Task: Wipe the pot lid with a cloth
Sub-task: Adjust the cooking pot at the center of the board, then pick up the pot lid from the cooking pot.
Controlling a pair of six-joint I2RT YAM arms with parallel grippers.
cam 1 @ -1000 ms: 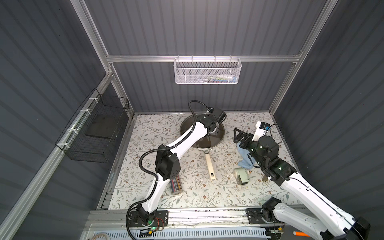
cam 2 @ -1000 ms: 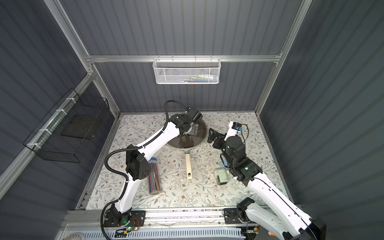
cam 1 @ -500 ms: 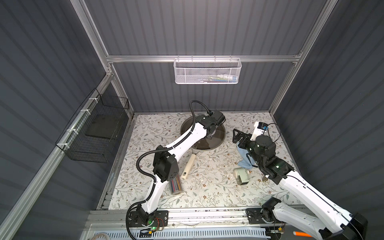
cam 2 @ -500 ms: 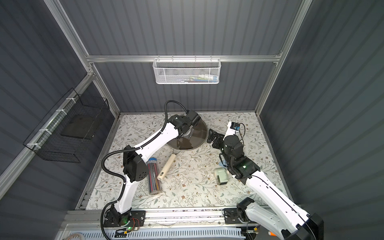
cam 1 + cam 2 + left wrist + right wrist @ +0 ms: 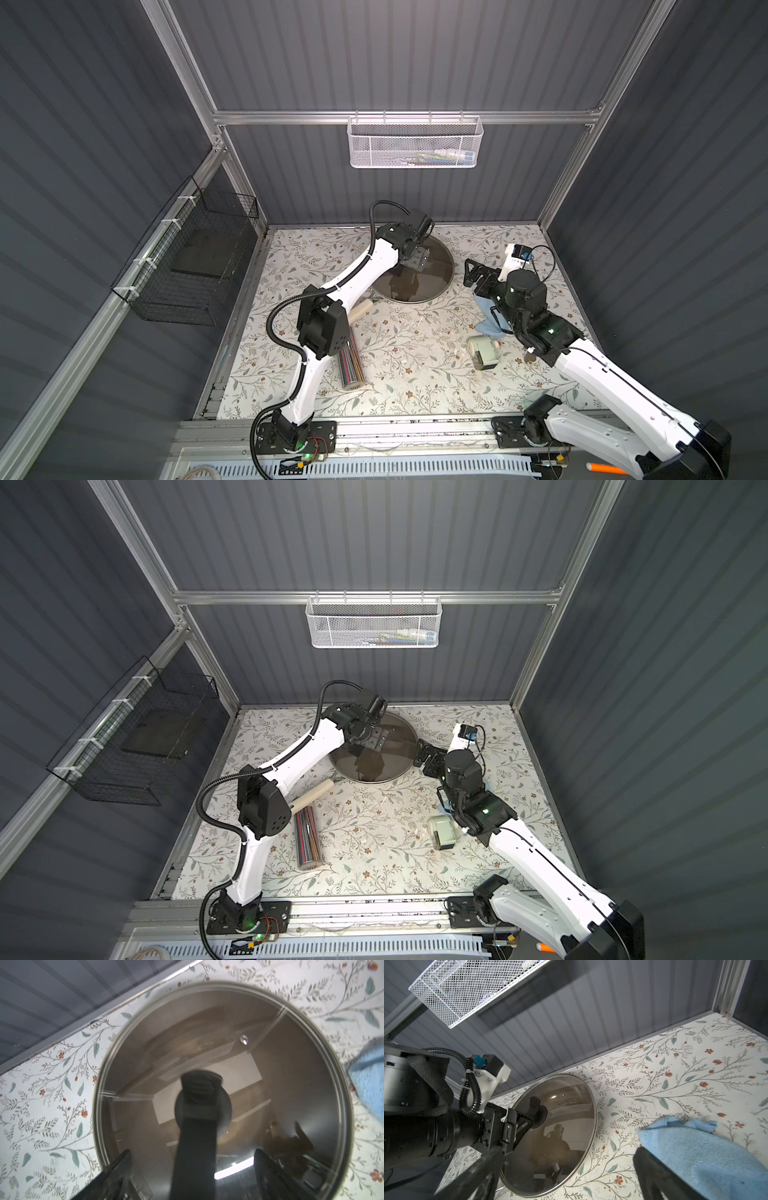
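The pot lid needs wiping. Next, my right gripper goes to the crumpled middle [image 5: 501,314] [image 5: 704,1170] of the light blue cloth and closes there.
The pot lid [image 5: 434,272] [image 5: 397,750], clear glass with a metal rim, lies on a dark brown pan at the back centre. My left gripper [image 5: 417,264] [image 5: 192,1153] hangs over it, open. Its jaws stand on either side of the long black handle [image 5: 197,1126], with a gap on each side. The light blue cloth [image 5: 488,320] [image 5: 706,1151] lies crumpled on the mat right of the lid [image 5: 566,1109]. My right gripper [image 5: 473,272] [image 5: 565,1154] is open and empty, high above the mat between lid and cloth. Both of its fingers are higher than the cloth's edge.
The pan's cream handle [image 5: 360,311] sticks out toward the left arm. A pale green and white roll [image 5: 484,353] lies in front of the cloth. A tube of coloured sticks [image 5: 351,361] lies front left. A white mesh basket [image 5: 415,143] hangs on the back wall, a black wire basket [image 5: 187,257] on the left.
The pan's cream handle has swung from pointing forward round to the left, under the left arm. The left gripper has shifted slightly over the lid. The right arm has barely moved.
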